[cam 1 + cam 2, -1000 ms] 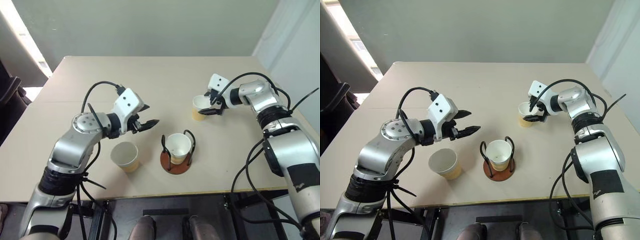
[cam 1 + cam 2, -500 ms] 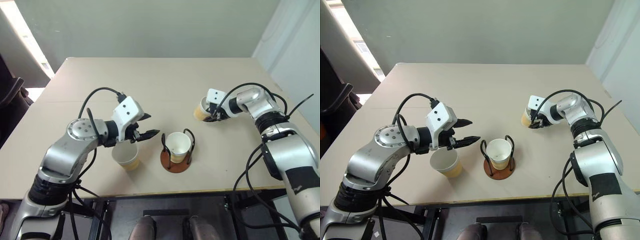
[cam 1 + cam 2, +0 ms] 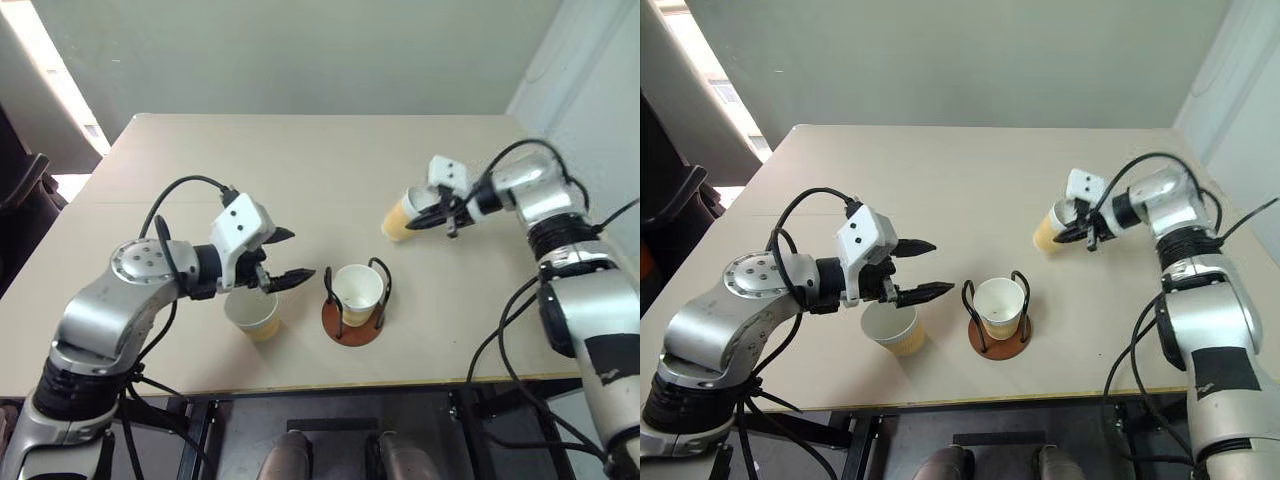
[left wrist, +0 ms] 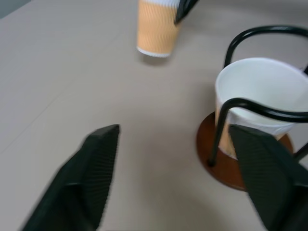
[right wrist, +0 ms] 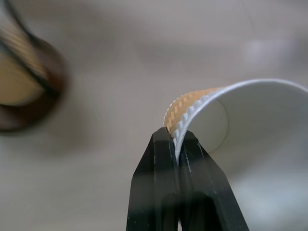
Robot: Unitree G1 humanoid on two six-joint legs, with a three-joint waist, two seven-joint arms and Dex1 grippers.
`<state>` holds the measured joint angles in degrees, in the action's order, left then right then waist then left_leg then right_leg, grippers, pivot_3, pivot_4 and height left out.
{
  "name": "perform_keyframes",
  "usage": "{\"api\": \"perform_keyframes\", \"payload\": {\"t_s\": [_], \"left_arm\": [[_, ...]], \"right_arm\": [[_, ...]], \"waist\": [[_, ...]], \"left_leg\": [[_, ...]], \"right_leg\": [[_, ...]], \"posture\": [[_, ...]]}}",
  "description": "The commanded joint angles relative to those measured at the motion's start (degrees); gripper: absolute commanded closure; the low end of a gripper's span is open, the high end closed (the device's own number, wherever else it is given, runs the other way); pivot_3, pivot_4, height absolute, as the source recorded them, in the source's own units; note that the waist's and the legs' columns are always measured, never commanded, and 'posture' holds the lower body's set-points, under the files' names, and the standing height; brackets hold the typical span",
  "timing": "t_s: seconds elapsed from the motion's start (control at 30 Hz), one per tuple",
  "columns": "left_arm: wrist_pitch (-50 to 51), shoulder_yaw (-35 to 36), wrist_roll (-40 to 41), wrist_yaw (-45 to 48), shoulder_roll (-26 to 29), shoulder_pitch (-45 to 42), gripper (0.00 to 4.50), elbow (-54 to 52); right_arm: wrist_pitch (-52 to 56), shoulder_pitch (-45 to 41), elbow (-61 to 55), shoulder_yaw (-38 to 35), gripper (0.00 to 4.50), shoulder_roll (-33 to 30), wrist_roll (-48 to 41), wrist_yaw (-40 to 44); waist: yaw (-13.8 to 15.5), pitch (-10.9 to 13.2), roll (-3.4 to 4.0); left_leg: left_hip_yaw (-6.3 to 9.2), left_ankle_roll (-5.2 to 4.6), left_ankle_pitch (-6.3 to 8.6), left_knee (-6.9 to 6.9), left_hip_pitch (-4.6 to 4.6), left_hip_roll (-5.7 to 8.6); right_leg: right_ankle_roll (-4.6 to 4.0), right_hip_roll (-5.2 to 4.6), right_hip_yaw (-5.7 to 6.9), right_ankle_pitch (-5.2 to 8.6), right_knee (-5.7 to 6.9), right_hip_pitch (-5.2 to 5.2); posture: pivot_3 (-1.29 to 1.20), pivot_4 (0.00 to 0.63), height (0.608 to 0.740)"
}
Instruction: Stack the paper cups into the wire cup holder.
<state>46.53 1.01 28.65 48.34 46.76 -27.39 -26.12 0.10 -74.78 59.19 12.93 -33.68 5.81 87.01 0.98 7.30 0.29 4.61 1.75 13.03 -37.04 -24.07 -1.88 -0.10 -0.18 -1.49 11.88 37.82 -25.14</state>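
The paper cup in my right gripper, now hanging tilted just above the table, will be let go inside the cup standing [image 3: 357,289] between the wire holder's black loops.
One paper cup [image 3: 357,290] stands upright in the wire cup holder [image 3: 349,328], between its two black loops, near the table's front middle. A second paper cup [image 3: 252,312] stands on the table just left of the holder. My left gripper [image 3: 298,253] is open and hovers above that cup's far side, pointing at the holder, with nothing between its fingers. At the right, my right gripper [image 3: 432,215] is shut on the rim of a third paper cup [image 3: 400,217], which hangs tilted just above the table. The right wrist view shows the fingertips [image 5: 169,139] pinching the rim.
The beige table [image 3: 300,160] stretches far behind the cups, and its front edge [image 3: 300,390] runs close below the holder. A dark chair [image 3: 20,200] stands off the table's left side. Black cables loop off both arms.
My right gripper has shut on the third cup's rim, tipped it and lifted it slightly up and to the right. My left gripper has opened wider and drawn back over the left cup.
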Motion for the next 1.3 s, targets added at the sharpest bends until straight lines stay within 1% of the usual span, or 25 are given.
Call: {"api": "perform_keyframes", "payload": {"t_s": [0.03, 0.1, 0.17, 0.23, 0.3, 0.4, 0.53, 0.73, 0.9, 1.07, 1.3], "left_arm": [[-0.4, 1.3, 1.2, 0.8, 1.1, 0.6, 0.02, -2.4], [-2.4, 0.5, -0.7, 1.0, 2.2, 1.0, 0.02, -1.7], [-4.5, -0.1, -2.3, 1.7, 3.6, 1.6, 0.02, -1.0], [-5.4, 0.9, -2.4, 2.9, 5.2, 2.7, 0.02, -0.3], [-6.4, 2.3, -2.1, 4.2, 6.7, 4.0, 0.02, 0.1], [-7.5, 4.2, -1.7, 6.6, 9.7, 6.7, 0.02, -0.3], [-7.5, 6.2, -1.0, 7.9, 11.8, 8.8, 0.02, -1.5], [-6.9, 8.5, 0.1, 8.2, 13.0, 11.1, 0.02, -3.1], [-6.1, 8.9, 1.4, 7.4, 12.6, 11.3, 0.02, -3.3], [-6.1, 8.4, 1.6, 7.8, 13.6, 11.0, 0.02, -2.8], [-6.2, 8.5, 1.2, 8.2, 14.6, 11.3, 0.02, -2.2]], "right_arm": [[8.4, -0.6, -15.9, -1.3, 4.50, -4.9, -10.8, 5.4], [16.3, 0.5, -26.8, 0.4, 4.50, -8.7, -20.5, 5.5], [22.0, 1.9, -35.6, 1.8, 4.50, -12.0, -27.9, 5.5], [25.7, 4.2, -45.8, 3.8, 4.50, -15.6, -34.5, 5.5], [27.6, 6.2, -53.6, 5.2, 4.50, -17.8, -38.0, 5.5], [26.1, 8.4, -58.6, 7.4, 4.50, -17.4, -33.9, 5.5], [23.0, 9.8, -60.1, 8.0, 4.50, -15.7, -28.6, 5.1], [17.3, 10.2, -62.1, 9.3, 4.50, -14.0, -22.5, 5.4], [14.3, 9.5, -62.5, 11.1, 4.50, -13.4, -22.7, 5.5], [11.5, 8.5, -63.9, 14.6, 4.50, -14.8, -24.5, 5.5], [7.7, 6.2, -60.6, 19.1, 4.50, -15.3, -23.5, 5.5]], "waist": [[0.0, 0.0, 0.00], [-0.1, 0.0, 0.00], [-0.2, 0.0, -0.01], [-0.3, 0.0, -0.01], [-0.4, 0.0, -0.01], [-1.0, 0.0, -0.02], [-1.0, 0.0, -0.02], [-0.9, 0.0, -0.03], [-0.9, 0.0, -0.03], [-1.0, 0.0, -0.03], [-1.0, 0.0, -0.04]], "left_leg": [[-0.01, 0.05, -0.03, 0.01, 0.02, 0.00], [-0.01, 0.15, -0.09, 0.02, 0.04, 0.00], [0.00, 0.26, -0.15, 0.04, 0.05, -0.01], [0.01, 0.30, -0.19, 0.05, 0.12, -0.02], [0.01, 0.28, -0.19, 0.04, 0.17, -0.02], [0.02, 0.15, -0.15, 0.03, 0.23, -0.03], [0.05, -0.09, -0.28, 0.02, 0.26, -0.04], [0.05, -0.15, -0.31, 0.00, 0.25, -0.04], [0.05, -0.16, -0.25, 0.01, 0.23, -0.04], [0.05, -0.14, -0.24, 0.02, 0.23, -0.04], [0.06, -0.15, -0.24, 0.01, 0.22, -0.04]], "right_leg": [[-0.03, 0.00, 0.00, 0.02, 0.00, 0.02], [-0.08, 0.02, 0.00, 0.05, 0.00, 0.02], [-0.13, 0.05, 0.00, 0.12, 0.00, 0.02], [-0.17, 0.08, -0.01, 0.17, 0.00, 0.06], [-0.19, 0.11, -0.03, 0.19, 0.02, 0.11], [-0.47, 0.18, -0.12, 0.36, 0.05, 0.12], [-0.60, 0.15, -0.12, 0.35, 0.10, 0.13], [-0.69, 0.14, -0.10, 0.29, 0.10, 0.13], [-0.69, 0.13, -0.10, 0.29, 0.09, 0.11], [-0.69, 0.14, -0.09, 0.29, 0.09, 0.10], [-0.70, 0.13, -0.09, 0.30, 0.09, 0.10]], "posture": [[0.00, 0.150, 0.740], [0.00, 0.150, 0.740], [0.00, 0.150, 0.740], [0.00, 0.150, 0.740], [0.00, 0.150, 0.740], [0.00, 0.150, 0.740], [0.00, 0.150, 0.740], [0.00, 0.150, 0.740], [0.00, 0.150, 0.740], [0.00, 0.150, 0.740], [0.00, 0.150, 0.740]]}}
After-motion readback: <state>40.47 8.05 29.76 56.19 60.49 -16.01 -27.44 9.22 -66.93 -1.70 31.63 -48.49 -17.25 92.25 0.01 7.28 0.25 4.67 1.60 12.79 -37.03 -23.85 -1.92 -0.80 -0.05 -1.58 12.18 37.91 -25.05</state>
